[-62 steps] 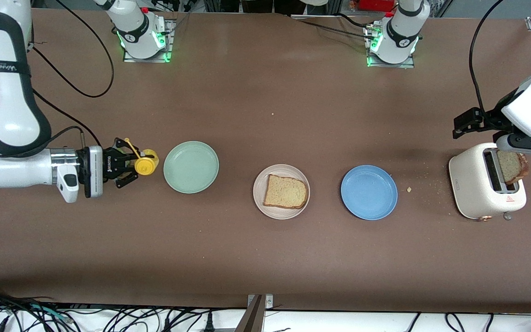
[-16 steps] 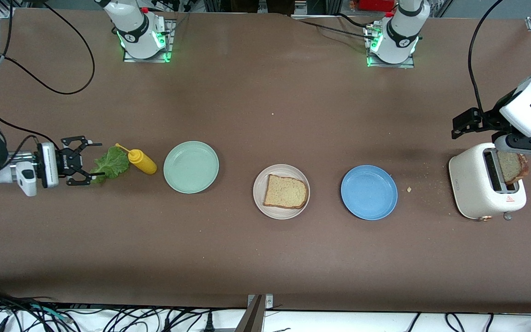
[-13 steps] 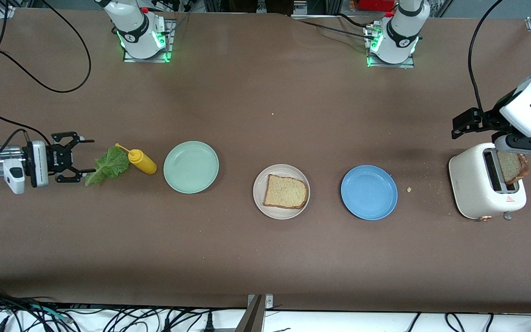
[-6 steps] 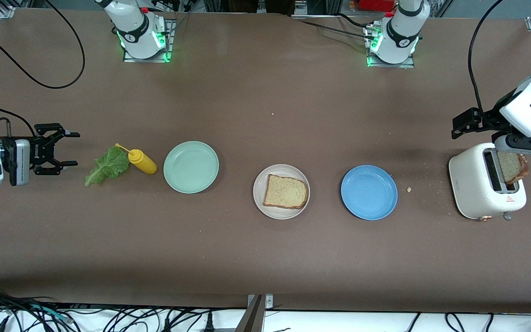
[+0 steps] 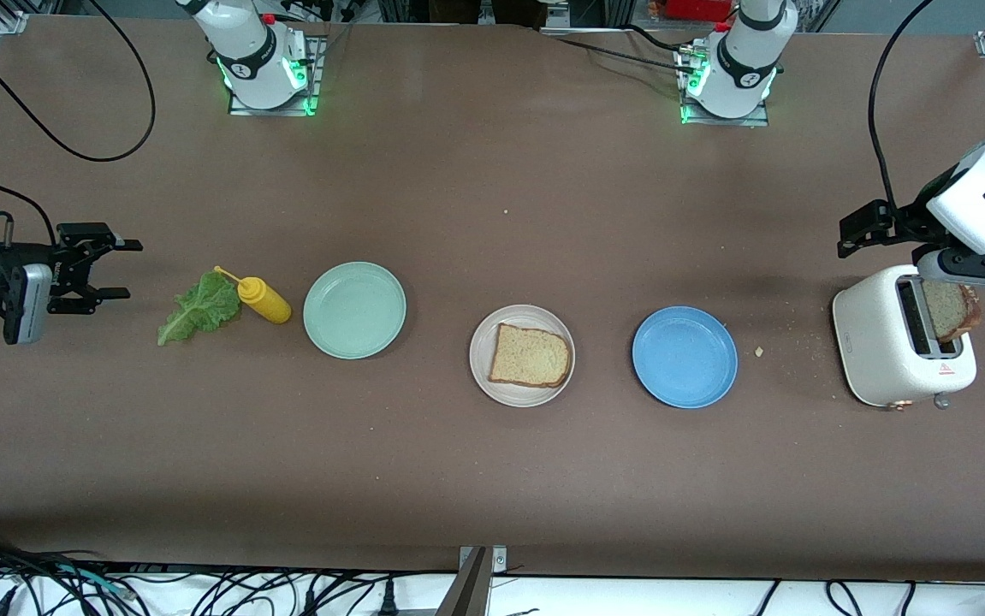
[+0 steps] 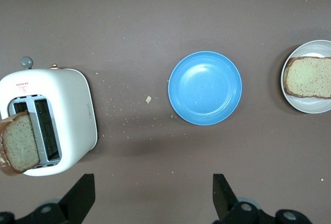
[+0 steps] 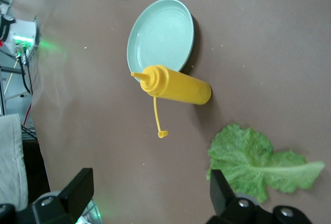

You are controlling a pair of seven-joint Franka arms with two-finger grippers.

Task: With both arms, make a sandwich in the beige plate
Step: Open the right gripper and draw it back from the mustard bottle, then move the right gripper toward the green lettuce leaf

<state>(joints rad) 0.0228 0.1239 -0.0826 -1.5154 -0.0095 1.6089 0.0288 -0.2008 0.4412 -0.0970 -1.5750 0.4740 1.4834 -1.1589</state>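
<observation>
The lettuce leaf's wide part (image 5: 210, 299) (image 7: 245, 157), beside the yellow squeeze bottle, is the next place my right gripper should go to and close on.
The beige plate (image 5: 523, 396) (image 6: 306, 107) at mid-table holds one bread slice (image 5: 531, 356) (image 6: 309, 76). A second slice (image 5: 947, 310) (image 6: 19, 144) stands in the white toaster (image 5: 890, 359) (image 6: 62, 105) at the left arm's end. The lettuce leaf (image 5: 199, 309) (image 7: 248, 162) lies flat on the table at the right arm's end. My right gripper (image 5: 127, 269) (image 7: 150, 190) hangs open and empty a short way from the leaf. My left gripper (image 5: 860, 235) (image 6: 153, 193) is open and empty above the table beside the toaster.
A yellow squeeze bottle (image 5: 263, 299) (image 7: 178, 85) lies between the lettuce and a mint green plate (image 5: 354, 310) (image 7: 161, 35). A blue plate (image 5: 685, 357) (image 6: 205, 87) sits between the beige plate and the toaster. Crumbs dot the table near the toaster.
My right gripper has drawn back from the lettuce toward the right arm's end of the table, and has opened. The leaf stays on the table. The left arm has not moved.
</observation>
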